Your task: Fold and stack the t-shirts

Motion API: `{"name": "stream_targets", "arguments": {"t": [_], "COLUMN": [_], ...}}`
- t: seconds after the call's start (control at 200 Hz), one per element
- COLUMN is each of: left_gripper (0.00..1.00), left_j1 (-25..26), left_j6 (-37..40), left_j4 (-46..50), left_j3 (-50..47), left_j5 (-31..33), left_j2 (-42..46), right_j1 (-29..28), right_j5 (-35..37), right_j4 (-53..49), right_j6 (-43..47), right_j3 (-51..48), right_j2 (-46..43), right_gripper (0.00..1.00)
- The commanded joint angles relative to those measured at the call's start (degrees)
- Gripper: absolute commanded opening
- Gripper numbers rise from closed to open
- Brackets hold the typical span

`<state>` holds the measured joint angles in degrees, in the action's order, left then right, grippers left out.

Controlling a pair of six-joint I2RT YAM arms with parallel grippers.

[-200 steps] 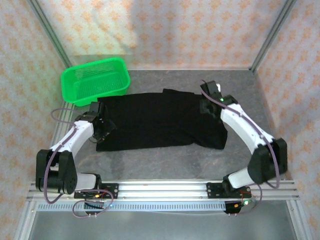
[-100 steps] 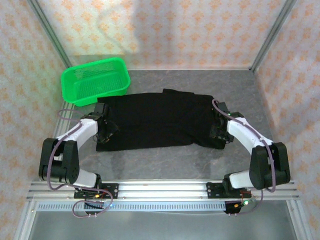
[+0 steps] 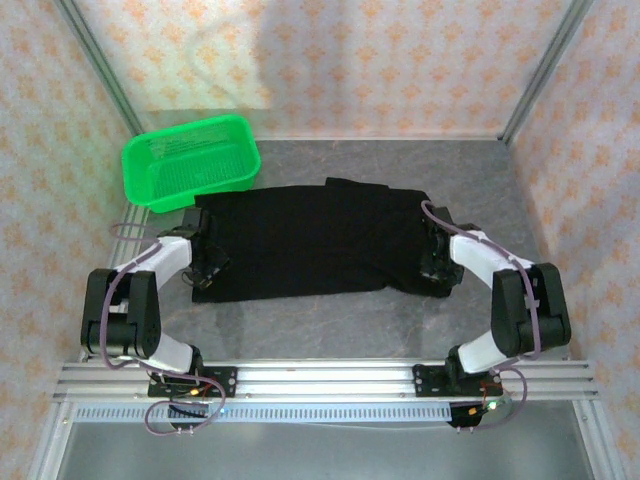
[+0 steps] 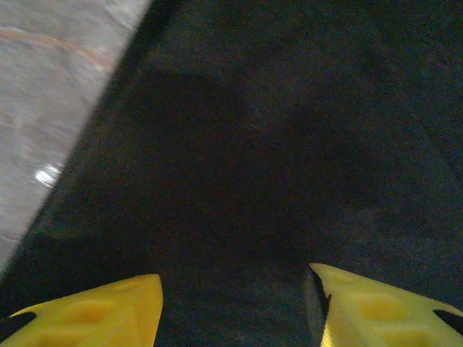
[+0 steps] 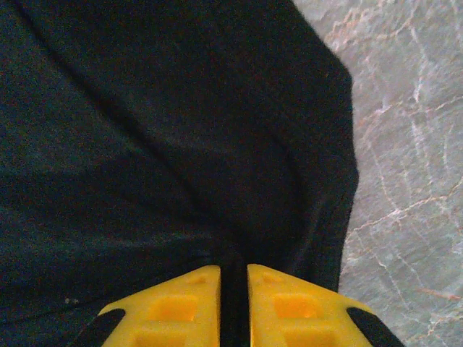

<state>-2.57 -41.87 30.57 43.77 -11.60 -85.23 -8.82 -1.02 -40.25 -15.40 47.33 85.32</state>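
The black t-shirt's far edge crowds the green basket and its near edge bends, so next my right gripper regrips the t-shirt's near corner (image 3: 438,291) and pulls it closer.
A black t-shirt (image 3: 320,240) lies spread across the middle of the grey table, with a folded flap at its right side. My left gripper (image 3: 207,262) sits low at the shirt's near left edge. In the left wrist view this left gripper (image 4: 235,307) is open, its yellow fingers (image 4: 94,311) wide apart over the black cloth (image 4: 275,144). My right gripper (image 3: 436,266) rests on the shirt's near right corner. The right wrist view has the right gripper (image 5: 234,289) shut on a thin fold of the t-shirt (image 5: 145,130), which fills the narrow gap between its pads.
A bright green mesh basket (image 3: 190,160) stands at the back left, just beyond the shirt's left end. Bare grey table (image 3: 330,325) runs between the shirt and the aluminium rail (image 3: 320,378). Patterned walls enclose the back and sides.
The right arm has swung from the shirt's far right corner down to its near right corner. The left arm has lowered slightly at the left edge.
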Motion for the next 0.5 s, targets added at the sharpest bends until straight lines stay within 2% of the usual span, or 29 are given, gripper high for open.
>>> {"name": "stream_targets", "arguments": {"t": [0.0,0.1,0.305,0.41,0.46,0.495], "left_gripper": [0.55,0.55,0.55,0.55,0.55,0.55], "left_j1": [-2.4,-3.8,-4.7,-4.9,-5.0,-4.9], "left_j6": [2.4,3.9,6.0,6.4,6.5,6.6], "left_j4": [1.8,2.5,3.2,2.7,2.6,2.6], "left_j3": [-0.8,-0.7,-0.2,-0.3,-0.1,0.1], "left_j5": [2.2,2.7,4.2,4.0,3.4,3.2], "left_j2": [0.8,0.6,-0.7,-0.6,-0.7,-0.8], "right_j1": [1.3,1.6,1.8,1.9,1.9,1.9], "right_j5": [2.0,0.5,-0.1,0.2,-0.4,-0.6], "right_j4": [-4.5,-7.2,-15.0,-13.8,-13.0,-12.3], "right_j6": [0.4,0.1,-1.4,-1.9,-2.2,-2.7], "right_j3": [2.0,3.3,5.8,3.7,3.0,2.8], "right_j2": [-4.3,-7.3,-7.0,-7.7,-7.7,-7.7], "right_gripper": [0.15,0.14,0.09,0.08,0.11,0.18]}}
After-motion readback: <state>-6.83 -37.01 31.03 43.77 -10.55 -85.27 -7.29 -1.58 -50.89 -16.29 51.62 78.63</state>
